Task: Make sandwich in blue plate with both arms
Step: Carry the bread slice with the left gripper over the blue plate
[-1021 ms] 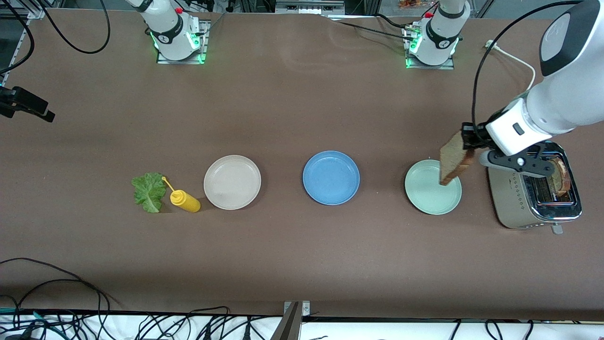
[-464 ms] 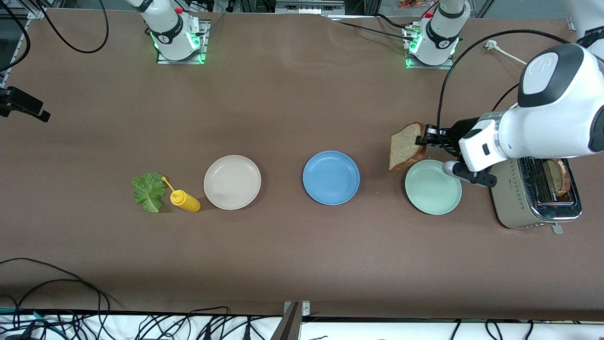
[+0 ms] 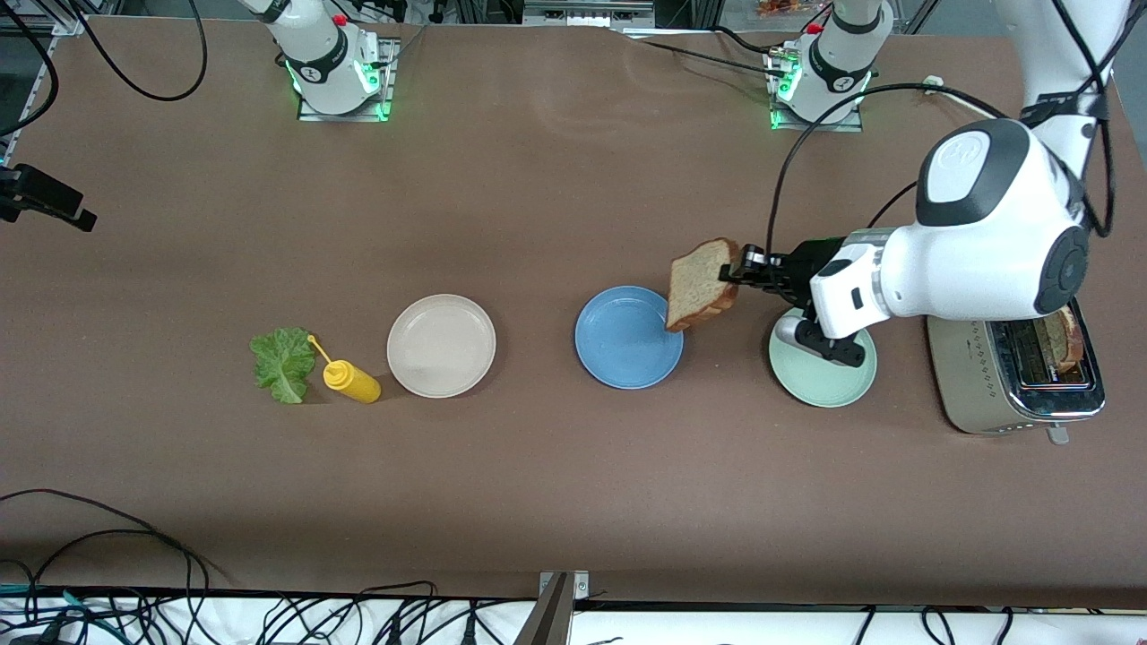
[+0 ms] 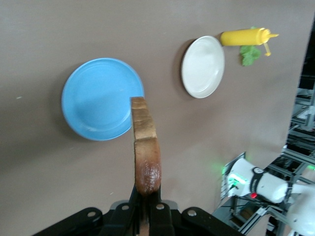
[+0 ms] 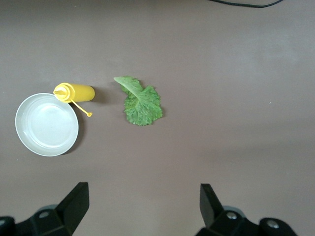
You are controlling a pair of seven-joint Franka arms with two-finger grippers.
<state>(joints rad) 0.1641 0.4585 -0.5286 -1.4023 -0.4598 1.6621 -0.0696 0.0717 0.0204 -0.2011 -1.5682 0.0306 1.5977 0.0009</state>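
Next, I should lower the brown bread slice with my left gripper, and it's too early to let go until it can lie flat on the bare middle of the blue plate (image 3: 630, 335) (image 4: 102, 100).
My left gripper (image 3: 737, 269) is shut on the crust edge of a brown bread slice (image 3: 702, 285), which hangs on edge in the air. The slice is over the rim of the blue plate (image 3: 618, 358) on the side toward the left arm's end of the table. In the left wrist view the slice (image 4: 145, 140) stands up out of the left gripper (image 4: 146, 195), with the bare blue plate (image 4: 93, 98) below. A second slice (image 3: 1062, 336) sits in the toaster (image 3: 995, 394). My right gripper (image 5: 142, 187) is open, high over the table near the lettuce leaf (image 5: 141, 103).
A pale green plate (image 3: 820, 385) lies between the blue plate and the toaster, partly under my left wrist. A cream plate (image 3: 440, 345), a lying yellow squeeze bottle (image 3: 351, 380) and the lettuce (image 3: 282, 363) are toward the right arm's end.
My left gripper has carried the bread slice from over the pale green plate to the blue plate's rim. The right gripper has stayed open.
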